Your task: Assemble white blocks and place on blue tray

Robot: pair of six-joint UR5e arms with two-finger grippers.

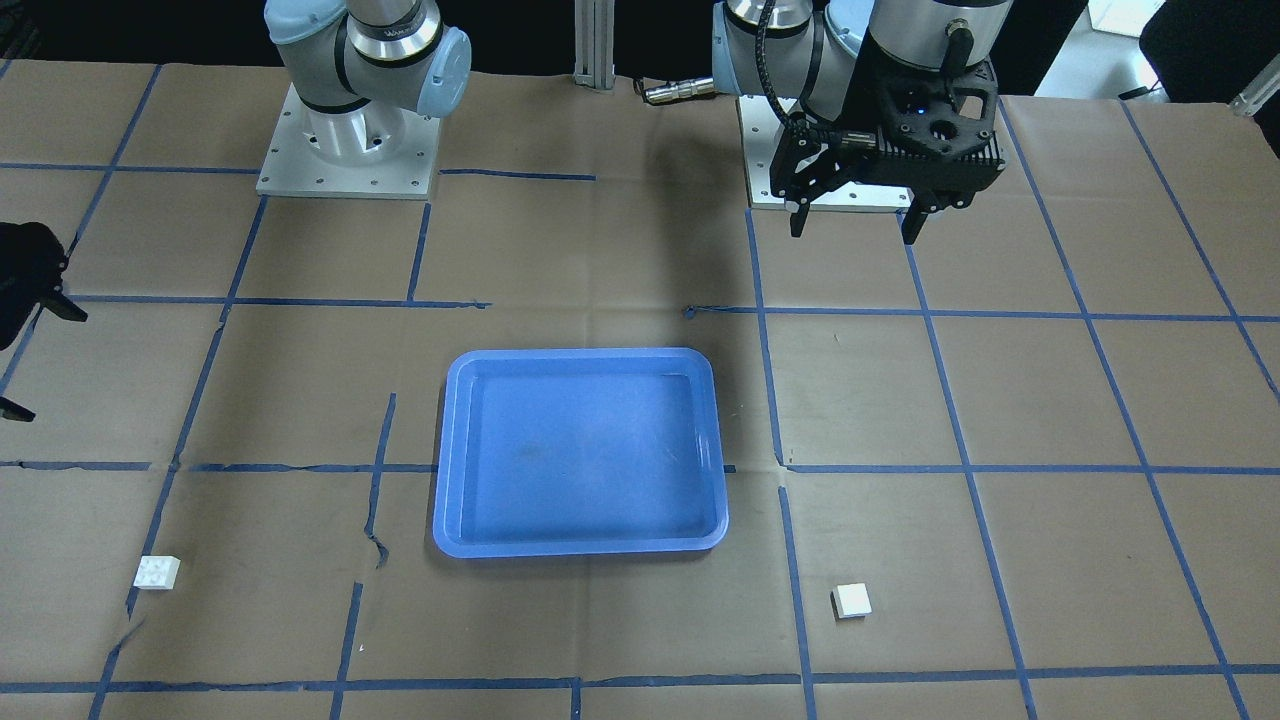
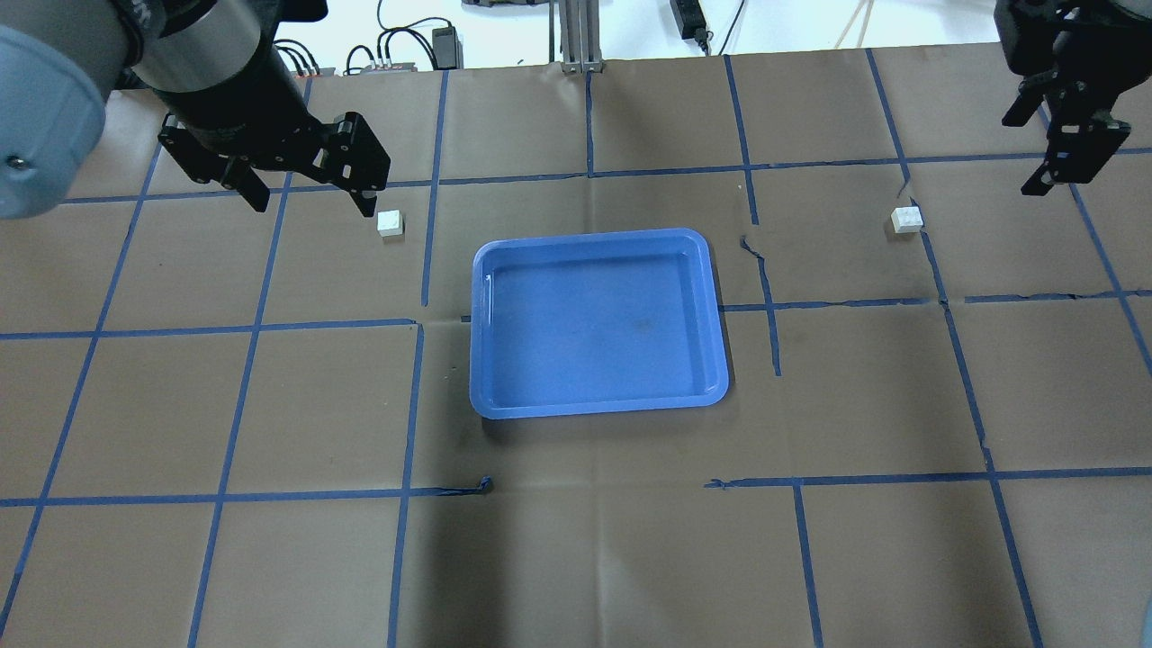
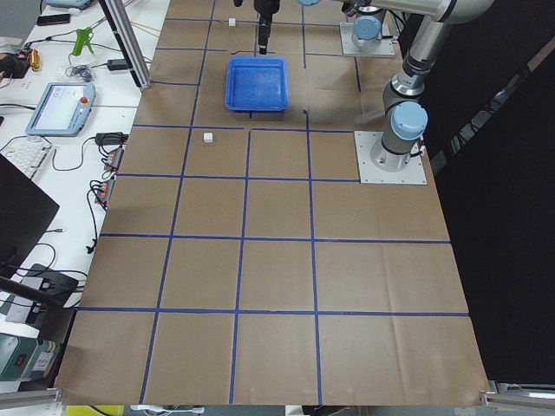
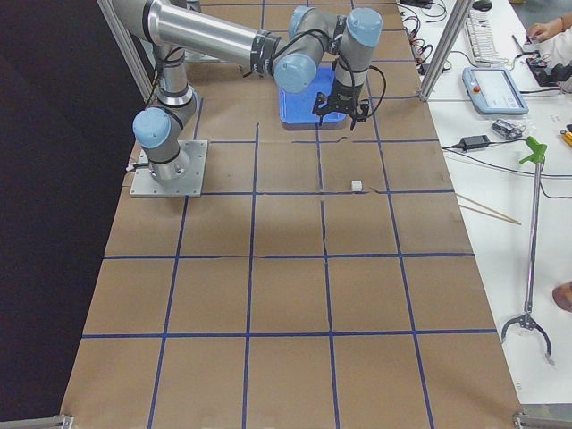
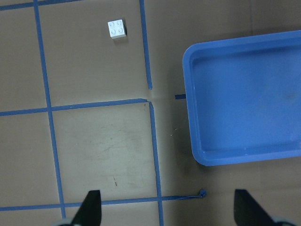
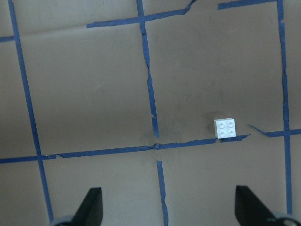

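Note:
The robot's right gripper should next go to the white block by the torn blue tape and close on the block's opposite sides (image 1: 157,574) (image 6: 225,128).
The blue tray (image 1: 580,450) lies empty at the table's middle; it also shows in the overhead view (image 2: 598,324). One white block (image 2: 391,222) sits on the table beyond the tray's far left corner, also in the left wrist view (image 5: 116,29). The other white block (image 2: 906,219) sits far to the tray's right, also in the right wrist view (image 6: 225,128). My left gripper (image 2: 310,198) hangs open and empty above the table, beside the left block. My right gripper (image 2: 1026,148) hangs open and empty above the table, past the right block.
Brown paper with a blue tape grid (image 2: 423,324) covers the table. The two arm bases (image 1: 345,150) stand at the robot's edge. Torn tape and paper show near the right block.

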